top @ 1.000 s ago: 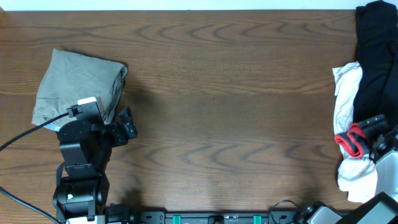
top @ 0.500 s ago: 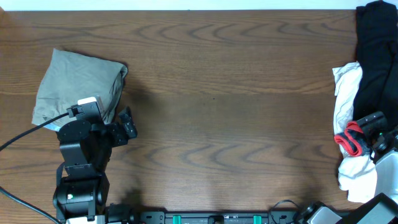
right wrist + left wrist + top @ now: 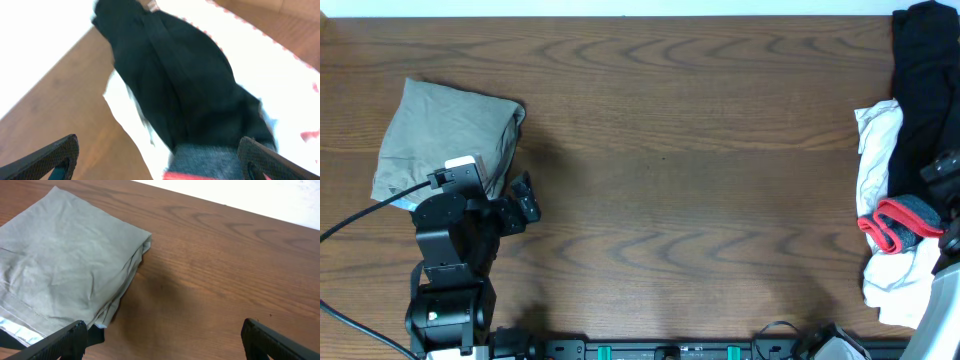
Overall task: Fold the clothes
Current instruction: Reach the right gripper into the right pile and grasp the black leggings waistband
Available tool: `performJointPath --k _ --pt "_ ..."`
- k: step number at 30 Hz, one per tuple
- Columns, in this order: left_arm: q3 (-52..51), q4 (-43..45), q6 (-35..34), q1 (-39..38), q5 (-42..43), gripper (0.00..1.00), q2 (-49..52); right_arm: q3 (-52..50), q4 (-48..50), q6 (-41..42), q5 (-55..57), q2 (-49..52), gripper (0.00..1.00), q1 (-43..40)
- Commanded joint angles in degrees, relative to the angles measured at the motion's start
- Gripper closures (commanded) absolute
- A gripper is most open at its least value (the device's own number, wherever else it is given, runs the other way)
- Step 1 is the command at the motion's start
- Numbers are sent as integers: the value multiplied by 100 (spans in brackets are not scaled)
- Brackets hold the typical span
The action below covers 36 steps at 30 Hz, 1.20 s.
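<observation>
The robot's right gripper should next move to the grey piece's red band (image 3: 908,219) (image 3: 192,176), next to the white garment, and close there.
A folded grey-green garment (image 3: 445,140) lies at the table's left; it also shows in the left wrist view (image 3: 65,270). My left gripper (image 3: 162,345) is open and empty, just right of the garment's near corner, and shows in the overhead view (image 3: 525,200). At the right edge is a pile: a black garment (image 3: 925,90), a white garment (image 3: 875,160) and a grey piece with a red band (image 3: 900,222). My right gripper (image 3: 160,160) is open and empty above the pile, over the black garment (image 3: 185,85) and the grey piece (image 3: 210,160).
The brown wooden table (image 3: 690,180) stretches between the folded garment and the pile. A black cable (image 3: 360,215) runs from the left arm's wrist to the left edge. The right arm's white body (image 3: 940,310) sits at the front right corner.
My right gripper has moved off the red-banded grey piece, upwards, leaving that piece uncovered. The left arm and the folded garment have not moved.
</observation>
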Motion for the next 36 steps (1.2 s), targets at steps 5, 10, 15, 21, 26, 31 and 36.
performJointPath --k 5,10,15,21,26,31,36 --pt "116 9 -13 -24 79 2 -13 -28 -964 61 527 566 1 -15" --pt "116 -15 -13 -24 79 2 -13 -28 -1095 61 682 726 1 -15" --pt "116 -28 -13 -24 79 2 -15 -35 -1244 201 1075 743 1 -15" --pt "116 -48 -13 -24 79 2 -13 -186 -1222 319 1226 837 1 -22" --pt "116 -48 -13 -24 79 2 -13 -216 -962 317 1283 1032 1 -24" --pt "116 -48 -13 -24 79 2 -13 -216 -750 448 1528 1276 1 -26" --pt "116 -48 -13 -24 79 2 2 -216 -442 446 1506 1370 14 -22"
